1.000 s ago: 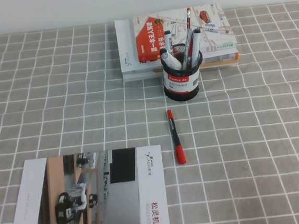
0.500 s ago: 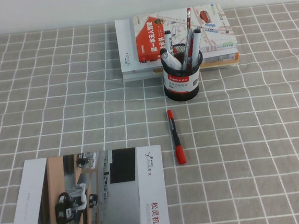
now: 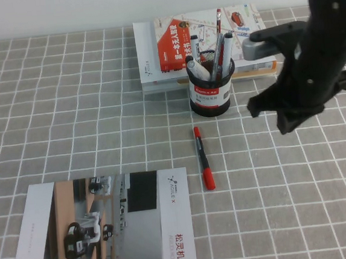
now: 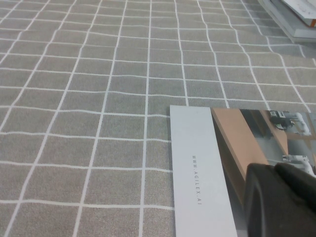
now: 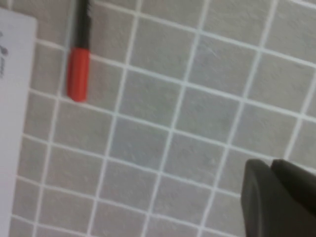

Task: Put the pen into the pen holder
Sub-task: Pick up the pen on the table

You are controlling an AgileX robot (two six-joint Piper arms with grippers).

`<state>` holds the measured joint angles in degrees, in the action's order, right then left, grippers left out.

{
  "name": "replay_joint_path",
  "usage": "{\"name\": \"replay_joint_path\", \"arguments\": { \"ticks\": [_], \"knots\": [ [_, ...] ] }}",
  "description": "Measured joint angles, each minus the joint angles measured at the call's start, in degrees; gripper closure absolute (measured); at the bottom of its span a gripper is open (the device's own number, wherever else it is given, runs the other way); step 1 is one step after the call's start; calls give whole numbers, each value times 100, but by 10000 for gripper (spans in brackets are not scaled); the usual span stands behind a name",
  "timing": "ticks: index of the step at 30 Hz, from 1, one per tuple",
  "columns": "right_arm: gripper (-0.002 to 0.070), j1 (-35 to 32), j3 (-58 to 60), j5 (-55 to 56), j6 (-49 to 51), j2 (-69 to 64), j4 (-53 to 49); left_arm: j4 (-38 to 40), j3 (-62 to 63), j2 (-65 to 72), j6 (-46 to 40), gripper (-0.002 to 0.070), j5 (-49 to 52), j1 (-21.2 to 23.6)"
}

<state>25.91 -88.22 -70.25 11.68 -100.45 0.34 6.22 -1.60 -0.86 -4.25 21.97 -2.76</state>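
Note:
I should next use my right gripper to grab the pen in front of the pen holder, closing on the middle of the pen's black body [image 3: 201,153] [image 5: 84,9].
The pen [image 3: 203,158], black with a red cap at its near end, lies flat on the checked cloth in front of the pen holder [image 3: 211,90], a black mesh cup with a red-and-white label that holds several markers. My right gripper [image 3: 286,121] hangs above the cloth to the right of the pen and the holder, shut and empty. Its wrist view shows the pen's red cap [image 5: 78,74] well away from the shut right gripper [image 5: 272,169]. My left gripper [image 4: 275,170] is shut and empty above the brochure; it does not show in the high view.
A stack of books [image 3: 155,64] lies right behind the holder. A large brochure [image 3: 109,232] lies at the near left, its edge close to the pen's cap; it also shows in the left wrist view [image 4: 197,163]. Checked cloth covers the table.
My right arm has come into the high view from the right and now hangs beside the holder. The pen and the holder have not moved.

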Motion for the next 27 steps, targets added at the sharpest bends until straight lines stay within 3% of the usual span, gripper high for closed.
{"name": "replay_joint_path", "arguments": {
  "ticks": [7,13,15,20,27],
  "knots": [
    [688,105,-906,-11,-242,-941,50,2,0,0,0,678,0,0],
    [680,685,-1650,-11,-332,-1697,-287,2,0,0,0,678,0,0],
    [635,759,-1896,-11,-358,-1942,-192,2,0,0,0,678,0,0],
    [413,771,-2569,-11,-309,-2562,91,12,0,0,0,678,0,0],
    [412,771,-3102,-11,-138,-3126,118,12,0,0,0,678,0,0]
  ]
}}
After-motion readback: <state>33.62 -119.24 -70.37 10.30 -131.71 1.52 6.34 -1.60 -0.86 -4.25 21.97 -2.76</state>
